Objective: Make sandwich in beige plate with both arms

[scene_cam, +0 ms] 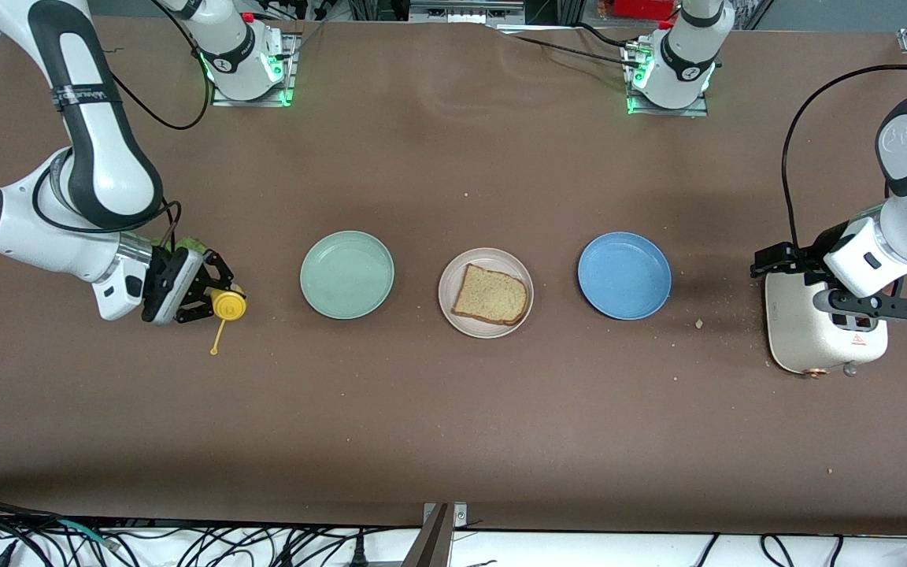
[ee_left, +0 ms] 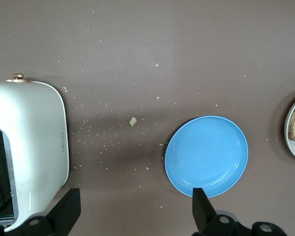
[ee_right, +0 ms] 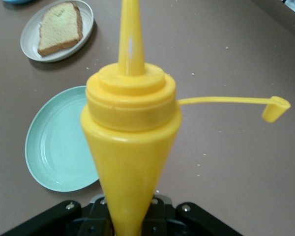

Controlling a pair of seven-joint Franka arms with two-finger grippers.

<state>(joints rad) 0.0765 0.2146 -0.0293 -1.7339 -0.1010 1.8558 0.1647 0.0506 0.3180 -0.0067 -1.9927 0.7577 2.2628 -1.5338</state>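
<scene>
The yellow squeeze bottle will go down from my right gripper on the bare table (scene_cam: pixel 254 258) next to the mint-green plate, opposite the beige plate.
One slice of brown speckled toast (scene_cam: pixel 490 294) lies flat in the beige plate (scene_cam: pixel 446 287) at mid table; no lettuce or second slice is on it. My right gripper (scene_cam: pixel 213 295) is shut on a yellow squeeze bottle (scene_cam: pixel 227 305), cap open, low over the table at the right arm's end. In the right wrist view the bottle (ee_right: pixel 130 128) fills the middle above the gripper (ee_right: pixel 130 221). A bit of green lettuce (scene_cam: pixel 182 246) shows at that hand's edge. My left gripper (scene_cam: pixel 863 303) is open and empty over the white toaster (scene_cam: pixel 800 331); its fingers (ee_left: pixel 69 209) stand wide apart.
A mint-green plate (scene_cam: pixel 347 274) lies between the bottle and the beige plate. A blue plate (scene_cam: pixel 624 276) lies between the beige plate and the toaster. Crumbs are scattered beside the toaster (ee_left: pixel 29 137) and the blue plate (ee_left: pixel 206 155).
</scene>
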